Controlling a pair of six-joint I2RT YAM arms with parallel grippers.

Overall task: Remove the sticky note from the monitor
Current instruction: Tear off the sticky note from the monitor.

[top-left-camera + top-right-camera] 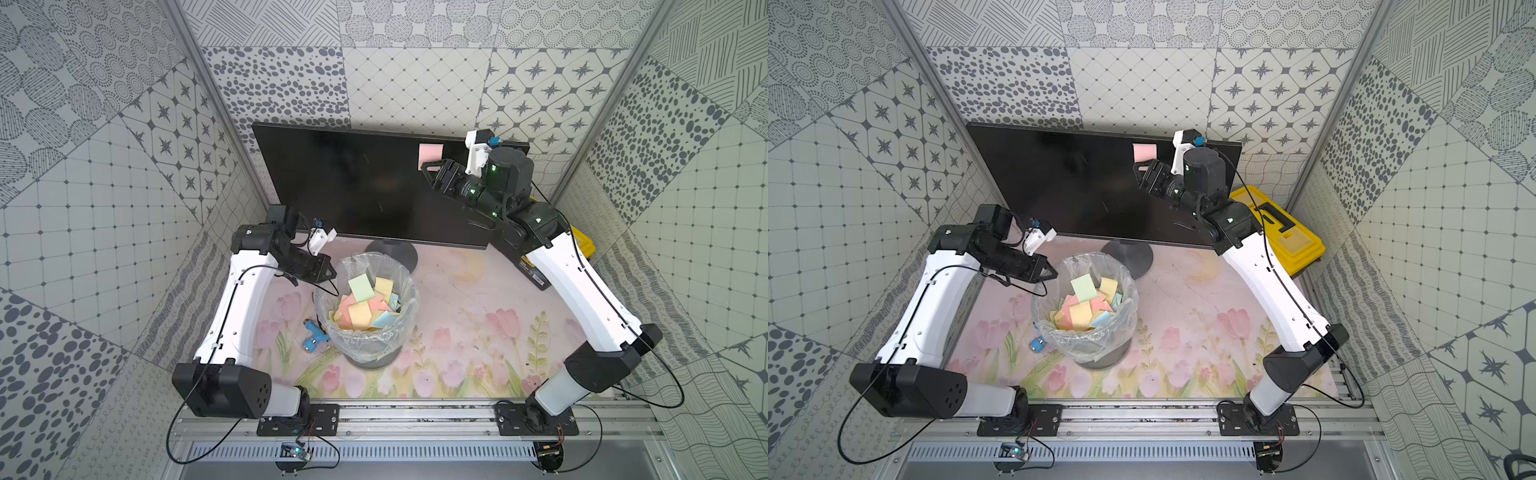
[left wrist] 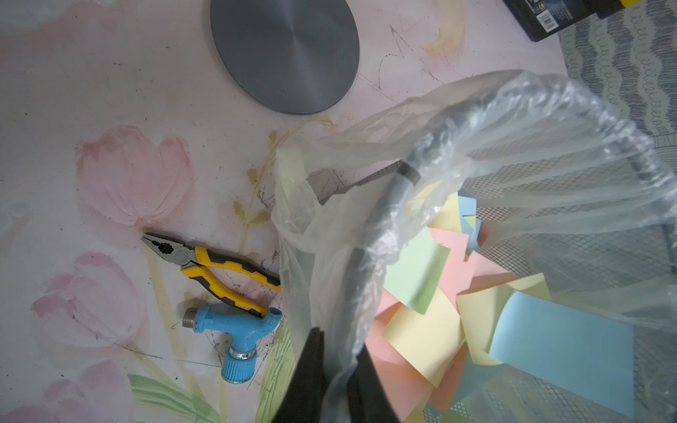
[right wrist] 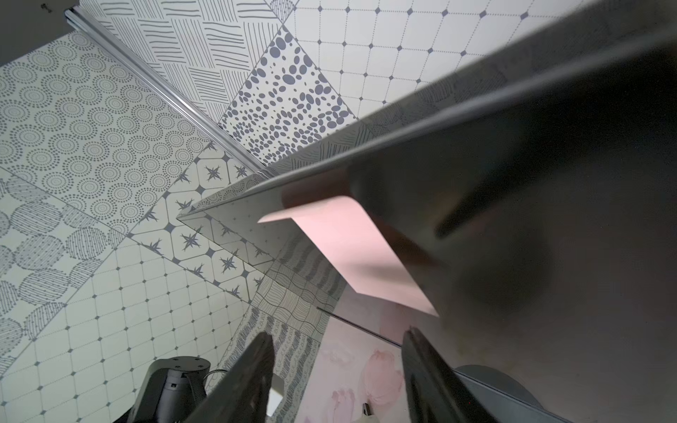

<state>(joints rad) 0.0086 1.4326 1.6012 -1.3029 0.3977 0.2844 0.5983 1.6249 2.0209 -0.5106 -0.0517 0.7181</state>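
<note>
I should reach further with my right gripper and pinch that loose edge (image 3: 396, 301) before peeling, because the sticky note's lower edge stands off the monitor but is beyond my fingers.
A pink sticky note (image 1: 430, 153) (image 1: 1144, 152) sticks near the upper right corner of the dark monitor (image 1: 353, 187) (image 1: 1067, 187). My right gripper (image 1: 430, 167) (image 1: 1143, 167) is raised to the screen just below the note, open. In the right wrist view the note (image 3: 359, 252) curls off the monitor (image 3: 549, 219) just ahead of the gripper (image 3: 337, 333). Nothing lies between the fingers. My left gripper (image 1: 332, 272) (image 1: 1054, 274) (image 2: 339, 340) is low at the waste bin's rim, shut on the clear plastic liner (image 2: 322, 227).
The lined mesh bin (image 1: 409, 291) (image 1: 1133, 299) holds several coloured notes in front of the monitor's round foot (image 1: 399, 253) (image 2: 285, 55). Pliers (image 2: 219, 263) and a blue tap (image 2: 234, 329) (image 1: 313, 334) lie left of the bin. A yellow toolbox (image 1: 1287, 237) stands at the back right.
</note>
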